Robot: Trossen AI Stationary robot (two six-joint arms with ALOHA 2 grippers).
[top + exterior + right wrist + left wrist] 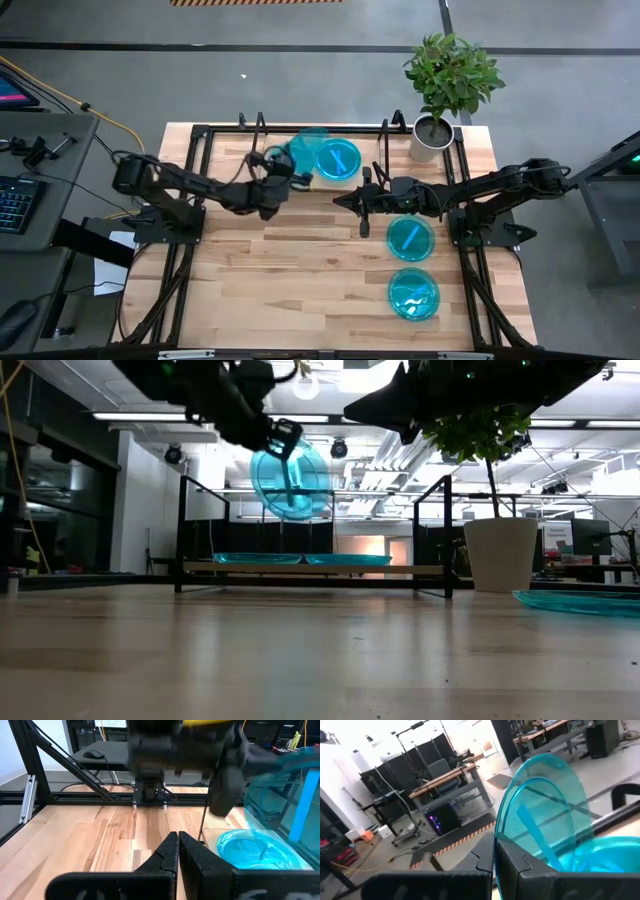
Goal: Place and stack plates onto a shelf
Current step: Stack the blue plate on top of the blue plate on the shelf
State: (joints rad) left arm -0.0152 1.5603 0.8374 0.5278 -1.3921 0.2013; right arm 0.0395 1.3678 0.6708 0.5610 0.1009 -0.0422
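I should let go of the cyan plate in my left gripper on top of the shelf plate farther from the potted plant [300, 159].
My left gripper [278, 172] is shut on one cyan plate [290, 480], which it holds on edge in the air over the shelf's [310, 569] left half. The same plate shows right of centre in the left wrist view [540, 810]. On the shelf's board lie a plate at the left [258, 558] and one at the right [338, 160]. Two more plates [410, 238] [414, 294] lie flat on the table at the near right. My right gripper [345, 200] hangs shut and empty over the table in front of the shelf's right half. My left gripper pinches the plate's rim [499, 837] between its two fingers, which come about level from the table's left side. The plate stands nearly upright, hanging below the fingers [283, 438], lifted clear of the shelf and of the plates lying there.
A potted plant [445, 85] in a white pot stands at the table's far right corner, beside the shelf's right wire frame [385, 140]. Bare wood [270, 270] lies at the table's near left and middle.
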